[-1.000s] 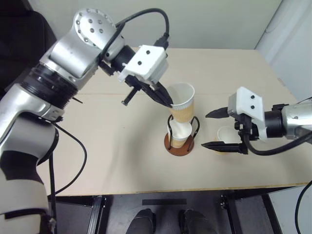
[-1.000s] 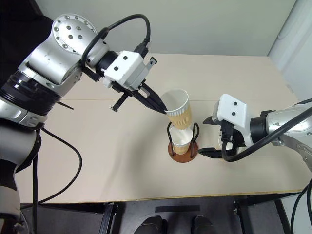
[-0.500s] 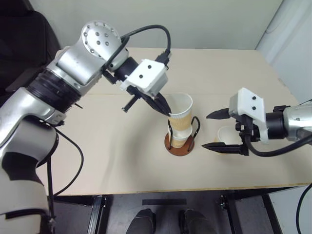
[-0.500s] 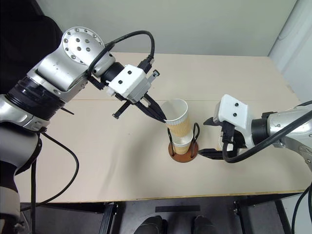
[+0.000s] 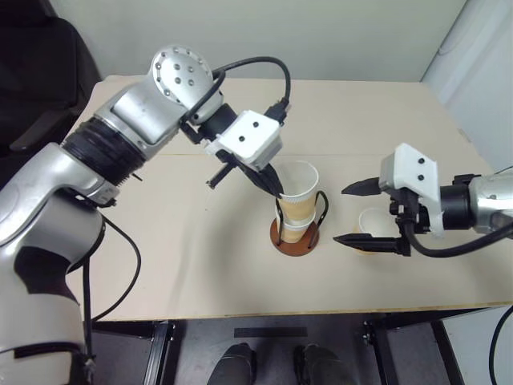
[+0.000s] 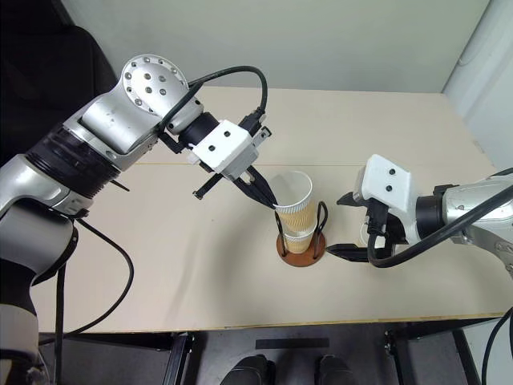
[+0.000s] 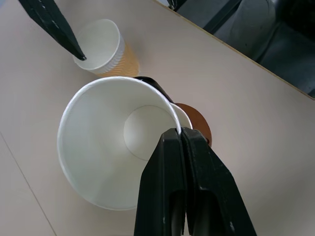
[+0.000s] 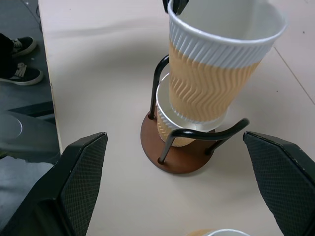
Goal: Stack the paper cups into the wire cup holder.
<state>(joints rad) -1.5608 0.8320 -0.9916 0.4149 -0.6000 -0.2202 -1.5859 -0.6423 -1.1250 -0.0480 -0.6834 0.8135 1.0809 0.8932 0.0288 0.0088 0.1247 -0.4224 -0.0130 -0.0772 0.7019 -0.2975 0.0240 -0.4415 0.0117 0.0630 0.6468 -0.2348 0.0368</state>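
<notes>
My right gripper is to close next on the near-side rim (image 5: pixel 373 233) of the third cup, the one that stands on the table beside the wire cup holder.
My left gripper (image 5: pixel 276 191) is shut on the rim of a paper cup (image 5: pixel 295 192), white above and tan-orange below. That cup is tilted slightly, its bottom set into a second paper cup (image 5: pixel 293 233) that stands in the wire cup holder (image 5: pixel 276 238). The holder's black wire loops (image 8: pixel 206 133) rise on either side of the cups from the reddish-brown base (image 8: pixel 177 164). In the left wrist view the fingertips (image 7: pixel 177 135) pinch the held cup's (image 7: pixel 108 142) rim. A third cup (image 5: pixel 373 223) stands upright on the table to the right, between the spread fingers of my open right gripper (image 5: pixel 340 215).
The pale wooden table (image 5: pixel 184 265) has its front edge some way in front of the holder. A dark chair (image 5: pixel 40 72) stands at the back left. Black cables (image 5: pixel 112 265) hang from the left arm over the table's left side.
My left gripper has come down with its cup, whose bottom now sits inside the cup in the holder. The right gripper has kept its place and stayed open.
</notes>
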